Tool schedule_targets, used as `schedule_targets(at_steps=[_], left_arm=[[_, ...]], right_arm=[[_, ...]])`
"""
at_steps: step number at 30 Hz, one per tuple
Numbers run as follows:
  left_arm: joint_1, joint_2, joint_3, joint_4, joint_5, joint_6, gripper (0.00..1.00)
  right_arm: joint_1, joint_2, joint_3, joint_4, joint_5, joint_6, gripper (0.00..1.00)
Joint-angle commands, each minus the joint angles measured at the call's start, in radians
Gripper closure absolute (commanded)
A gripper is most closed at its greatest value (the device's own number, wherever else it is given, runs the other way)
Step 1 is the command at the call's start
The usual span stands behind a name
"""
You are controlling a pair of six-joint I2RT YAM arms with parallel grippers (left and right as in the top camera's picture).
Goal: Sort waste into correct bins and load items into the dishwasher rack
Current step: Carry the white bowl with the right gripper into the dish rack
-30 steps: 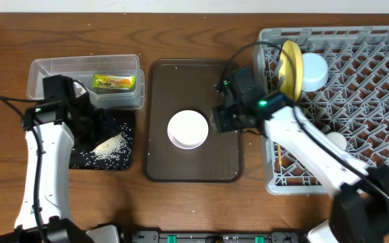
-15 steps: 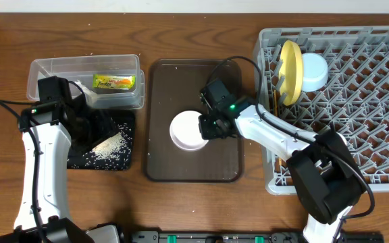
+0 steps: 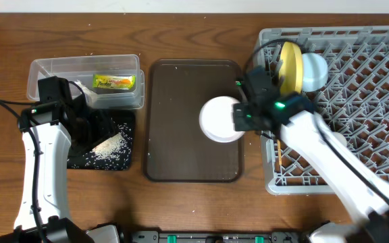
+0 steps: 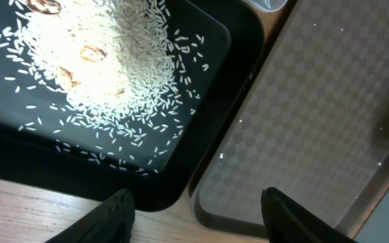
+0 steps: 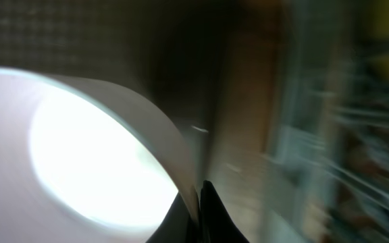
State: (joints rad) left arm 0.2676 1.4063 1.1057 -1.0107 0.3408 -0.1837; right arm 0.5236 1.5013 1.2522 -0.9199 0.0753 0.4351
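Observation:
I will release the white bowl from my right gripper in the grey rack (image 3: 308, 120), setting it between the light blue bowl and the small white cup.
My right gripper (image 3: 240, 119) is shut on the rim of the white bowl (image 3: 219, 119) and holds it over the right side of the brown tray (image 3: 181, 165); the wrist view shows the bowl (image 5: 80, 142) pinched between my fingers (image 5: 200, 199). The grey dishwasher rack (image 3: 377, 101) holds the yellow plate (image 3: 289, 67), the light blue bowl (image 3: 314, 71), a small white cup (image 3: 336, 140) and chopsticks (image 3: 276, 128). My left gripper (image 4: 196, 206) is open above the black tray (image 4: 113, 169) with rice (image 4: 107, 61). The wrapper (image 3: 115, 82) lies in the clear tub (image 3: 46, 67).
The black tray (image 3: 80, 158) with rice (image 3: 110, 145) sits in front of the clear tub at the left. The brown tray's corner (image 4: 302, 135) lies right beside the black tray. The rack fills the right side of the table.
My right gripper closed on the white bowl in the middle of the brown tray and carried it right, towards the rack. The left arm has barely moved.

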Motion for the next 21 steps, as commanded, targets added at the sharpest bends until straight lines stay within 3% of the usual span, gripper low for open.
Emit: schedule_targets(at_steps=[1,6,11,21], left_arm=[[0.004,-0.002,0.004,-0.002,-0.002,0.002,0.37],[0.004,-0.002,0.004,-0.002,-0.002,0.002,0.37],[0.004,-0.002,0.004,-0.002,-0.002,0.001,0.37],[0.004,-0.002,0.004,-0.002,-0.002,0.002,0.37]], right_arm=[[-0.001,-0.090,0.011,-0.083,0.236,-0.024,0.99],[-0.001,-0.179,0.011,-0.243,0.464,0.094,0.99],[-0.002,-0.173,0.010,-0.427,0.759,0.367,0.99],[-0.023,-0.029,0.010,-0.486,0.998,0.379,0.99]])
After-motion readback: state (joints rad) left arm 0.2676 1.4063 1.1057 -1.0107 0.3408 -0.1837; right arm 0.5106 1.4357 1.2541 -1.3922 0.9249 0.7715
